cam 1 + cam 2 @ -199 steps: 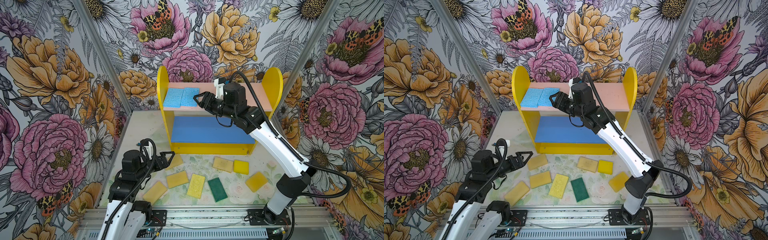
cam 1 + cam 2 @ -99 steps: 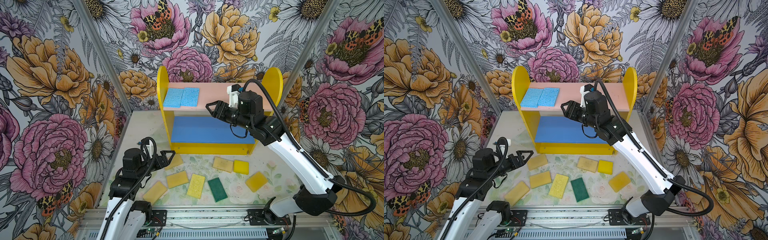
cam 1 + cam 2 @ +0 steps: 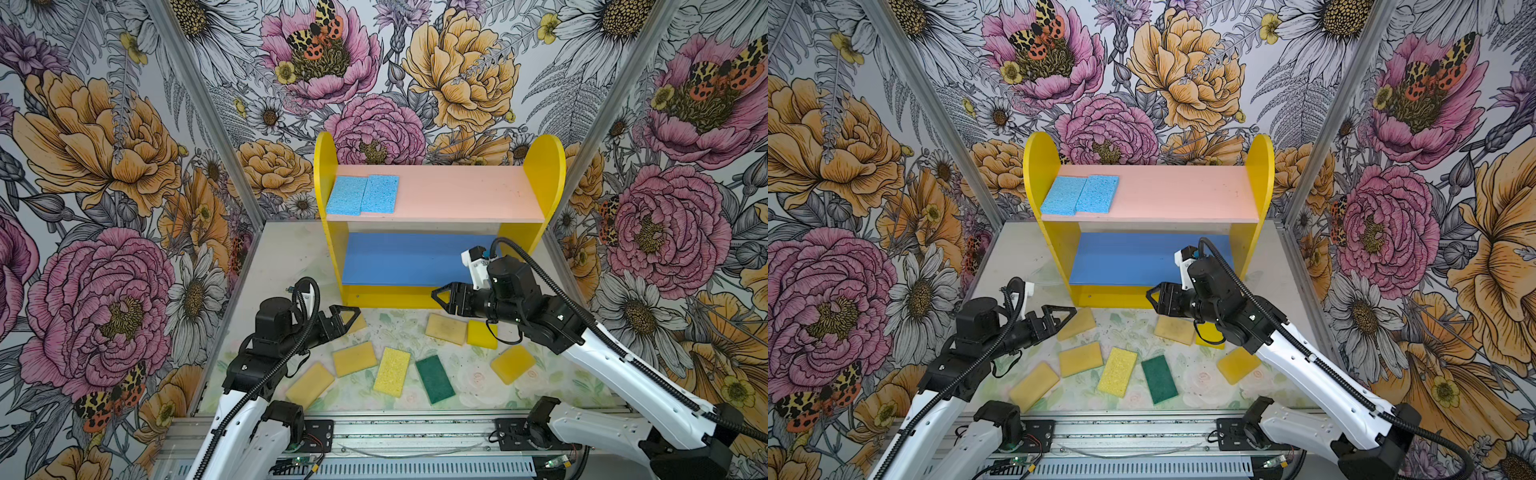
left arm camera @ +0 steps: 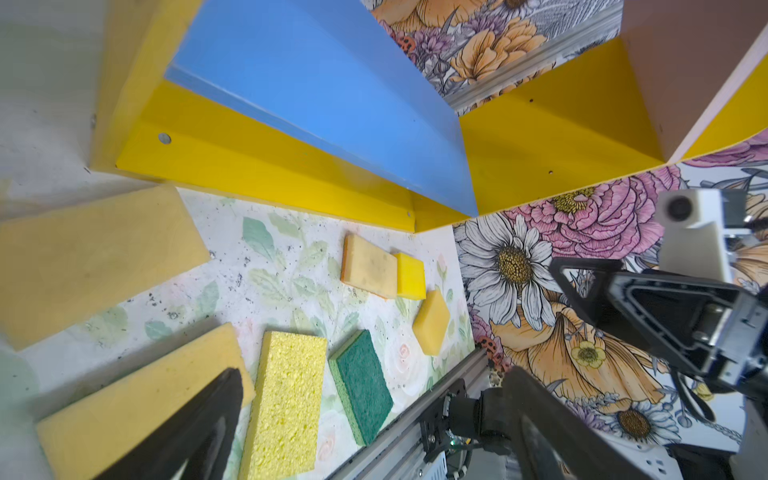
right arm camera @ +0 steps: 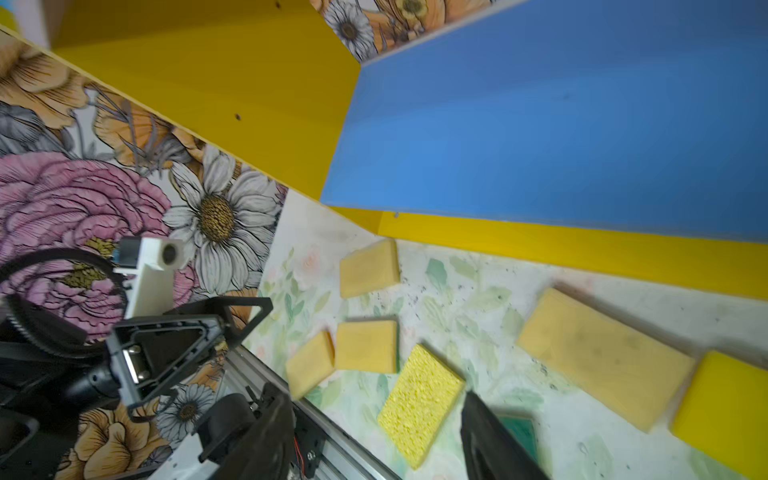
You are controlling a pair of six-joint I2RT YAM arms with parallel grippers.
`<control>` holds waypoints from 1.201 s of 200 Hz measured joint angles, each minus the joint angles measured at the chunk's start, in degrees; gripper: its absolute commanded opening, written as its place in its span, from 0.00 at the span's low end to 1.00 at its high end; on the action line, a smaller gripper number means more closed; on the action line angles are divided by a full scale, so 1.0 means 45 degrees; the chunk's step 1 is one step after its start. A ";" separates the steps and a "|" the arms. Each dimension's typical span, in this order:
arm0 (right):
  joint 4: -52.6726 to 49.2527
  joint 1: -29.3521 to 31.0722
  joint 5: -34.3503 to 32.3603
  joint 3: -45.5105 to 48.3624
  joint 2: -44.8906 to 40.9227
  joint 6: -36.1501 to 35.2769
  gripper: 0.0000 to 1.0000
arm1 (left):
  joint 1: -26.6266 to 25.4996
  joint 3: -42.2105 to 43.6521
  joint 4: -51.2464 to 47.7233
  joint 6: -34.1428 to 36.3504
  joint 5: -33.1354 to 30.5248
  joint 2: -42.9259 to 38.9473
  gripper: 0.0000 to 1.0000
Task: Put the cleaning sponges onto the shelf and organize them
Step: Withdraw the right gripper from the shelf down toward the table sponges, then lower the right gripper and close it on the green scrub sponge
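Observation:
The dark green sponge is next for my right gripper, which should go there and close on its long side [image 3: 444, 373] [image 5: 542, 464] that faces away from the porous yellow sponge.
The shelf [image 3: 544, 166] stands at the back. Two light blue cleaning sponges [image 3: 347, 195] [image 3: 1098, 193] lie side by side at the left of its pink upper board [image 3: 457, 193]. Its blue lower board [image 3: 399, 257] is bare. On the table lie tan sponges [image 3: 445, 328] [image 3: 354, 358], a bright yellow one [image 3: 482, 334], a porous yellow one [image 3: 391, 371] [image 5: 419, 399] and a dark green one [image 3: 435, 379] [image 4: 365, 382]. My right gripper [image 3: 440, 299] [image 5: 371, 392] hangs open and empty before the shelf's base. My left gripper [image 3: 347, 318] [image 4: 376, 372] is open and empty, above a tan sponge [image 4: 95, 257].
Floral walls close in the table on three sides. A metal rail [image 3: 415, 428] runs along the front edge. Further tan sponges lie at the front left [image 3: 309, 384], and a golden yellow one at the front right [image 3: 512, 363].
My right gripper has drawn back from the pink upper board and come down to the front of the shelf's base, empty. The left arm has barely moved.

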State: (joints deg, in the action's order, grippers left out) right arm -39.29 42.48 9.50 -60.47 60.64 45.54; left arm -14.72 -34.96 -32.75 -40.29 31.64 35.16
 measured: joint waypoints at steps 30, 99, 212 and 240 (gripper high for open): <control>-0.0209 0.0398 0.0126 0.2050 0.0253 -0.0005 0.66 | -0.1287 0.0782 0.0481 -0.0670 -0.0432 0.0481 0.99; -0.0107 0.1753 -0.0291 0.3997 0.2030 -0.0136 0.64 | -0.1613 0.1001 0.1141 -0.1326 -0.0889 0.0748 0.99; 0.2001 0.1987 -0.0102 0.5644 0.3094 -0.0238 0.50 | -0.1622 0.1035 0.1341 -0.1404 -0.0933 0.0733 0.99; 0.2220 0.1987 -0.0034 0.5693 0.3259 -0.0233 0.46 | -0.1622 0.1035 0.1341 -0.1404 -0.0937 0.0733 0.99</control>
State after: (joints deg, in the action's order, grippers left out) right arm -29.30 51.42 9.34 -34.85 75.31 44.49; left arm -22.02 -30.30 -26.72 -46.61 27.42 38.46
